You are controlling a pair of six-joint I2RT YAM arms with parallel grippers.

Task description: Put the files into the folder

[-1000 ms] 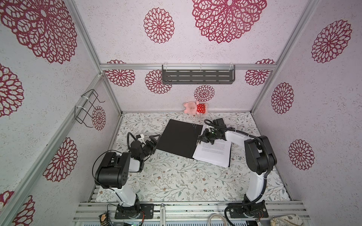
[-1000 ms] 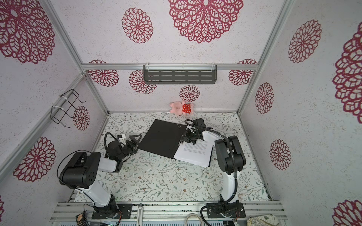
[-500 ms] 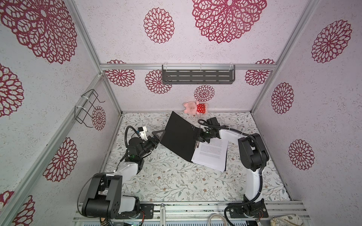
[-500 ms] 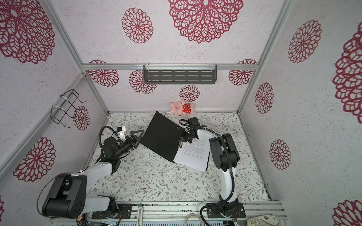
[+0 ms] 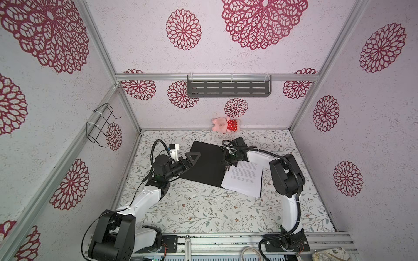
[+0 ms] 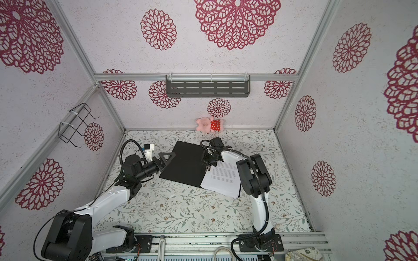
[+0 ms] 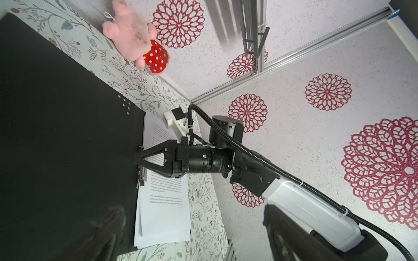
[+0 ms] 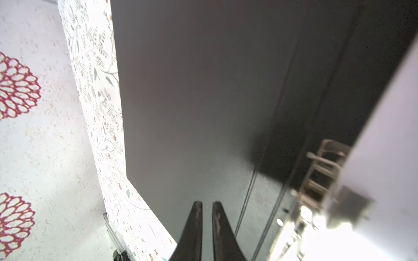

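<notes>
My right gripper's fingers are over the folder's black cover beside the spine clip. They should open, move across and take the spine clip's metal lever (image 8: 287, 238).
The folder (image 5: 203, 163) (image 6: 183, 163) lies open on the table, its black inside facing up. The files (image 5: 244, 178) (image 6: 222, 178) rest as a stack of printed white sheets on its right half, next to the spine clip (image 7: 140, 178). My right gripper (image 5: 226, 163) (image 6: 206, 163) (image 8: 207, 203) hovers over the black cover (image 8: 203, 90) beside the spine. It is open by a narrow gap, with nothing between its fingers. My left gripper (image 5: 191, 161) (image 6: 166, 159) (image 7: 196, 230) stands wide open at the cover's left edge and holds nothing.
A pink plush toy (image 5: 225, 124) with a red dotted part lies against the back wall, just behind the folder. A grey shelf (image 5: 228, 88) hangs on the back wall and a wire rack (image 5: 99, 126) on the left wall. Flowered table cover lies in front.
The black cover stood tilted up half a second ago and now lies flat. My right gripper's jaws have parted slightly. The left arm has reached forward to the cover's left edge.
</notes>
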